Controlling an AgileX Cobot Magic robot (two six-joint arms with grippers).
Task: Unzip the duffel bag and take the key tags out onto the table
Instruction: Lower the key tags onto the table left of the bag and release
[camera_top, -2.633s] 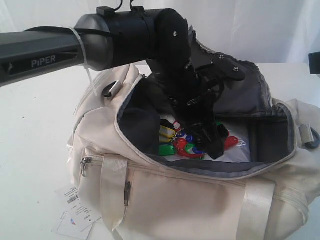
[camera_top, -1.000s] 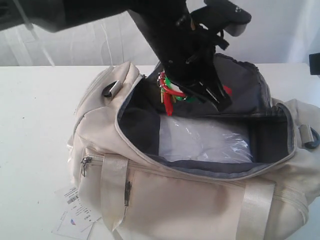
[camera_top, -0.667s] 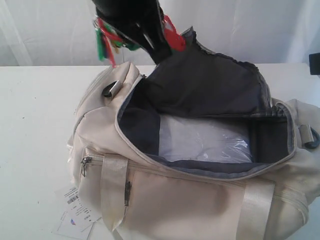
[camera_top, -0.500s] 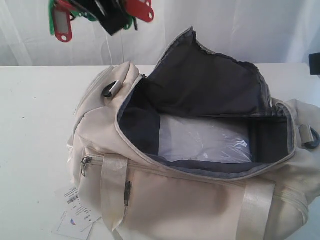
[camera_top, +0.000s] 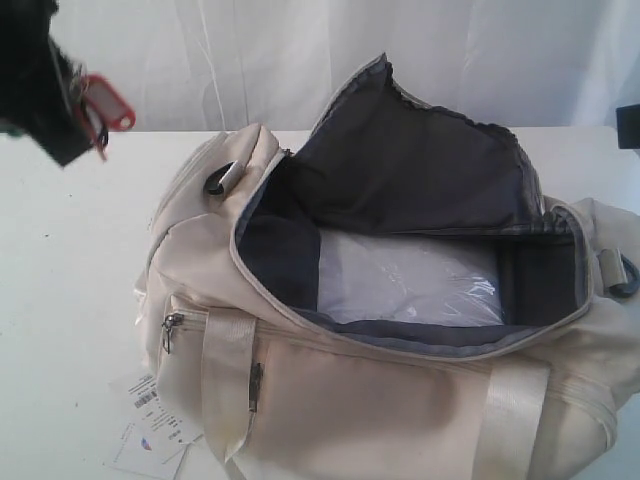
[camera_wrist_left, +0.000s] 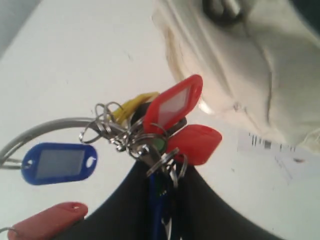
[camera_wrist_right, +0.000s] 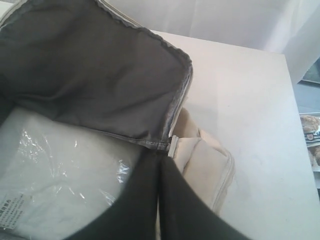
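Observation:
My left gripper should release the key tags, now hanging above the table, on the table (camera_top: 77, 340) (camera_wrist_left: 162, 137) next to the paper hang tag's barcode end, near the bag.
The cream duffel bag (camera_top: 400, 400) lies unzipped on the white table (camera_top: 70, 260), its dark grey flap (camera_top: 420, 160) standing up. My left gripper (camera_top: 60, 140) hangs above the table to the left of the bag, shut on the key tags (camera_top: 108, 105). In the left wrist view the key tags (camera_wrist_left: 172, 102) fan out from the left gripper (camera_wrist_left: 162, 172) in red, blue and yellow, held by their rings. My right gripper (camera_wrist_right: 160, 157) is shut, its tips in the air above the bag. Part of it shows at the right edge of the exterior view.
A clear plastic packet (camera_top: 405, 280) with white filling lies in the bag's bottom. A white paper hang tag (camera_top: 150, 420) with a barcode rests on the table by the bag's front left corner. A black D-ring (camera_top: 215, 185) sits on the bag's left end.
The left gripper has lifted the key tags out of the bag and swung them left and up, from above the bag's opening to over the table. The bag has not moved.

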